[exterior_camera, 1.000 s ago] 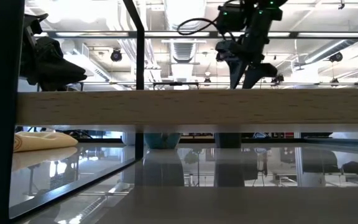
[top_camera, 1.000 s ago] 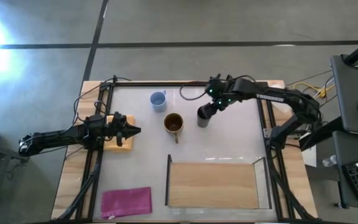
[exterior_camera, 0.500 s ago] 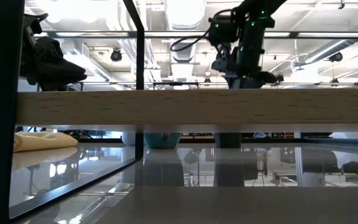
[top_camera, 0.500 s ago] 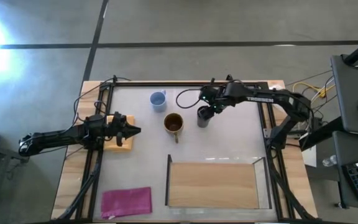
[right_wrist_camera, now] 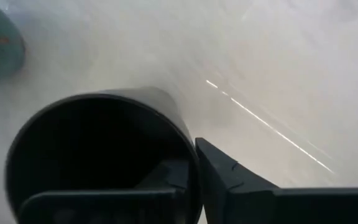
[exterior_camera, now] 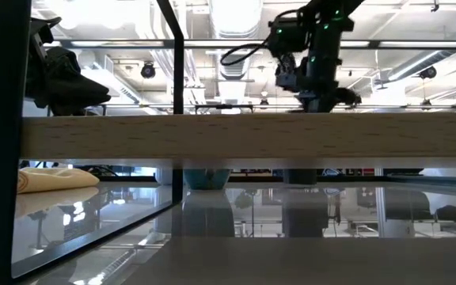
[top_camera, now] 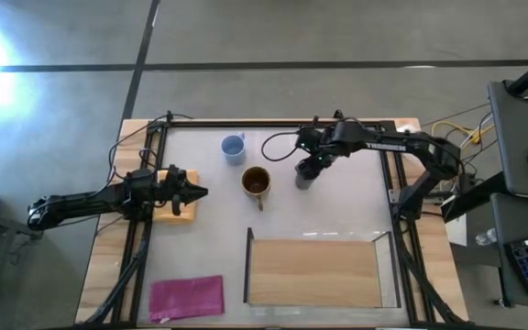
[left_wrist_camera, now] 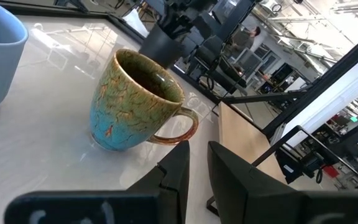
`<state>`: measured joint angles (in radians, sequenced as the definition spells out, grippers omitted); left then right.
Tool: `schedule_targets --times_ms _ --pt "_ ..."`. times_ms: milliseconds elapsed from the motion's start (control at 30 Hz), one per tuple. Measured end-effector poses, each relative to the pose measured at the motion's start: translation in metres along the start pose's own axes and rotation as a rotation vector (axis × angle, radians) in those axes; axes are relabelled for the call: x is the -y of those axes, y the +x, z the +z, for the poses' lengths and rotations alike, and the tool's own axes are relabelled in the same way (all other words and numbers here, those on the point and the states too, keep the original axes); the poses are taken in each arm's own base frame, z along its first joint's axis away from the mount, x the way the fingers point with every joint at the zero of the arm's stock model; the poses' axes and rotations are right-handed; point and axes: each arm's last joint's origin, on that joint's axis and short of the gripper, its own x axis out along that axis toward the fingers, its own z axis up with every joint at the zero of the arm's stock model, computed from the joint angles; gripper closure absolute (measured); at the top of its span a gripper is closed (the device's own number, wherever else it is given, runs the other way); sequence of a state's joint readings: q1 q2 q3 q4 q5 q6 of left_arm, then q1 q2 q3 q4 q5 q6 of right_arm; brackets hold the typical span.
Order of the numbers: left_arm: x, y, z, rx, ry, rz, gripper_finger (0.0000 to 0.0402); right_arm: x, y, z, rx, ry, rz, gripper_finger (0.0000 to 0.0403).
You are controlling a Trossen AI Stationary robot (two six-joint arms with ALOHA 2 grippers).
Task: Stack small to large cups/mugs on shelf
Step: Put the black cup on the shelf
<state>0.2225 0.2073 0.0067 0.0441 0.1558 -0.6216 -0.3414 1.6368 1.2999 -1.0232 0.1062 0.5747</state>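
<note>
My right gripper is going to let go of the black cup on the shelf board's end (top_camera: 357, 277) farthest from the pink cloth. The black cup is still held above the table beside the brown mug.
The black cup (top_camera: 302, 179) is held above the table right of the brown mug (top_camera: 256, 182), with the light blue mug (top_camera: 234, 148) farther back and left. My right gripper (top_camera: 307, 170) is above the black cup, shut on its wall. The shelf (top_camera: 314, 272), a light wooden board with thin dark uprights, lies near the front edge. My left gripper (top_camera: 200, 192) waits at the table's left over a yellow cloth (top_camera: 178, 203), its fingers a narrow gap apart with nothing between them. It points at the brown mug (left_wrist_camera: 132, 106). My right gripper has the black cup's wall at the rim (right_wrist_camera: 190, 163), on its far right side, with one finger (right_wrist_camera: 166, 177) inside the cup and the other (right_wrist_camera: 235, 180) outside. The fingers come from above, slanting in from the far right. The cup stays upright; its base is clear of the table.
A pink cloth (top_camera: 187, 298) lies at the front left corner. Dark frame rails (top_camera: 145, 247) run along the table's left and right sides. In the low view the shelf board (exterior_camera: 252, 138) hides the lower part of the right gripper and the upper parts of the cups behind it.
My right gripper has come down and slightly toward the table's right onto the black cup, then shut on its wall. The cup has shifted slightly toward the table's right. My left arm has kept still.
</note>
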Motion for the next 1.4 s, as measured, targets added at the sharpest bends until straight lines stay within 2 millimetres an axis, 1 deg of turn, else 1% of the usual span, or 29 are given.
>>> schedule_targets --times_ms 133,233,367,467,533,633,800,900,1067,1233,1400 --pt "0.000 0.000 0.000 -0.001 0.000 0.001 0.0358 0.003 -0.019 -0.016 -0.031 -0.026 -0.014 0.0393" --pt "0.000 0.000 0.000 -0.001 0.000 0.001 0.0358 0.002 -0.039 -0.034 -0.050 -0.077 -0.005 0.0393" --pt "0.000 0.000 0.000 0.000 0.000 0.000 0.0358 -0.004 -0.070 -0.066 -0.049 -0.182 0.049 0.0394" --pt "0.000 0.000 0.000 -0.001 0.000 0.000 0.0358 -0.010 -0.092 -0.092 -0.005 -0.269 0.120 0.0394" --pt "0.000 0.000 0.000 -0.001 0.000 0.000 0.0358 -0.014 -0.105 -0.108 0.016 -0.291 0.166 0.0394" --pt "0.000 0.000 0.000 0.000 0.000 0.000 0.0358 -0.019 -0.118 -0.133 0.010 -0.314 0.220 0.0394" --pt "0.000 0.000 0.000 -0.001 0.000 0.000 0.0358 -0.023 -0.127 -0.171 -0.074 -0.336 0.180 0.0394" --pt "0.000 0.000 0.000 -0.001 0.000 0.000 0.0358 -0.029 -0.128 -0.184 -0.089 -0.332 0.173 0.0394" --pt "0.000 0.000 0.000 -0.001 0.000 0.000 0.0358 -0.042 -0.122 -0.202 -0.113 -0.320 0.133 0.0394" --pt "0.000 0.000 0.000 -0.001 0.000 0.000 0.0358 -0.054 -0.117 -0.229 -0.137 -0.321 0.058 0.0394" --pt "0.000 0.000 0.000 -0.001 0.000 0.001 0.0358 -0.062 -0.116 -0.254 -0.144 -0.255 0.051 0.0394"
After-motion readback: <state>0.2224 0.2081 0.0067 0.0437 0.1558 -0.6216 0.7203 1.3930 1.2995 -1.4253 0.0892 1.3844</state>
